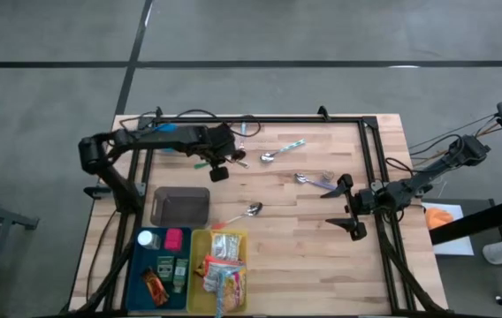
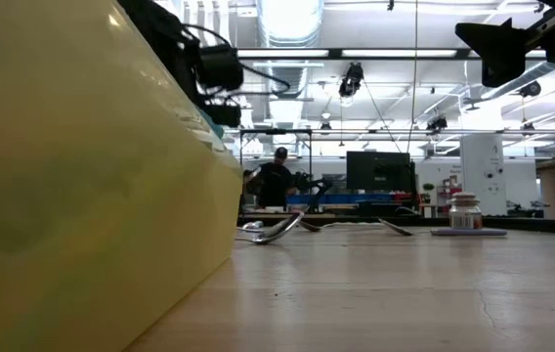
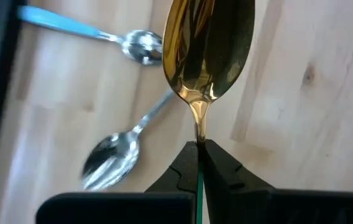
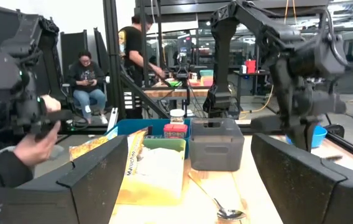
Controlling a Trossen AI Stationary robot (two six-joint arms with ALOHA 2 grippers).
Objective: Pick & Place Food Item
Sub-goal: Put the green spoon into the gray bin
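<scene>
I will set the gold spoon down with my left gripper on the bottom of the grey bin (image 1: 180,206). The spoon is still over the table's far part.
My left gripper (image 1: 220,168) hangs over the far left part of the table, shut on a gold spoon (image 3: 209,43) with a green handle. The spoon's bowl sticks out past the fingertips. Below it on the boards lie a blue-handled spoon (image 3: 142,45) and a silver spoon (image 3: 111,158). Food packets (image 1: 223,256) lie in a yellow tray (image 1: 195,296) at the near left. My right gripper (image 1: 350,208) waits open over the right side, with nothing between its fingers. My left gripper pinches the gold spoon's thin neck (image 3: 199,134), just behind the bowl, between its two fingertips. The fingers lie along the spoon and slant steeply down from above. The green handle (image 3: 198,190) runs back between them. The bowl points away from the gripper, above the boards.
A grey bin (image 1: 180,206) stands beside the yellow tray, and a blue tray (image 1: 138,283) with small items sits at the near left corner. Three more spoons (image 1: 253,210) (image 1: 308,180) lie mid-table. A black frame (image 1: 370,132) runs along the table's far and right sides.
</scene>
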